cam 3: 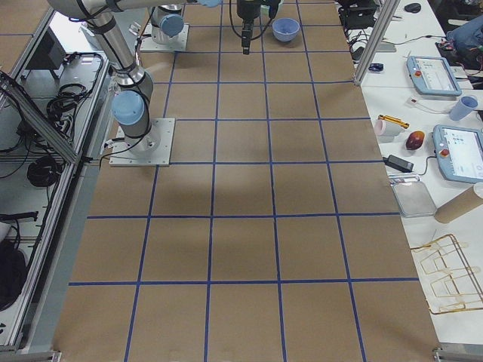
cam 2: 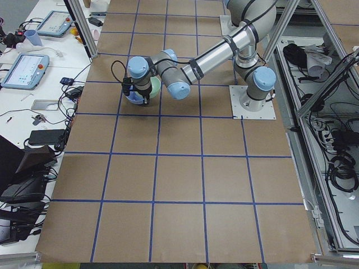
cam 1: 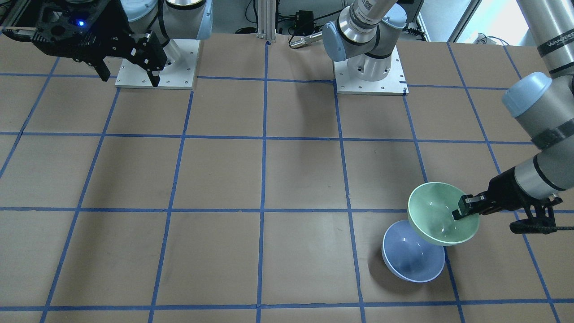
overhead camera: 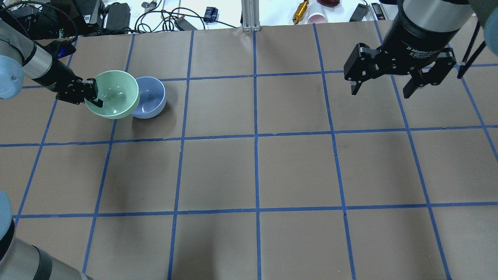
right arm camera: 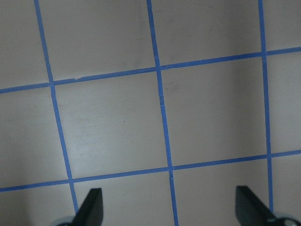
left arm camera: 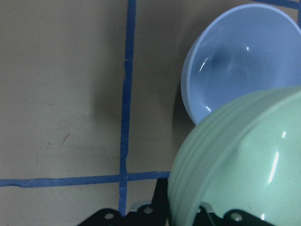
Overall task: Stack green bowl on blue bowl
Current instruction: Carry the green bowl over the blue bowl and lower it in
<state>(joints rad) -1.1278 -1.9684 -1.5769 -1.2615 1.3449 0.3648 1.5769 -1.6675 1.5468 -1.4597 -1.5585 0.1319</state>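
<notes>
The green bowl, lifted and partly over the blue bowl, will be let go by my left gripper down inside the hollow of the blue bowl [cam 1: 415,250] [left arm camera: 245,63] on the brown table.
The green bowl [overhead camera: 114,93] is lifted off the table and tilted. My left gripper [overhead camera: 92,98] is shut on its rim at the side away from the blue bowl. The blue bowl [overhead camera: 151,96] stands on the brown table right beside it, and the green bowl's edge overlaps its rim. Both also show in the front view: the green bowl [cam 1: 437,215], the blue bowl [cam 1: 410,256], my left gripper [cam 1: 464,207]. In the left wrist view the green bowl [left arm camera: 244,160] hangs partly over the blue bowl [left arm camera: 240,56]. My right gripper [overhead camera: 385,83] is open and empty, high over the far right.
The brown table [overhead camera: 256,171] carries a blue tape grid. Cables, a cup and tools [overhead camera: 311,13] lie beyond its far edge. The arm bases [cam 1: 370,67] stand at the robot's side.
</notes>
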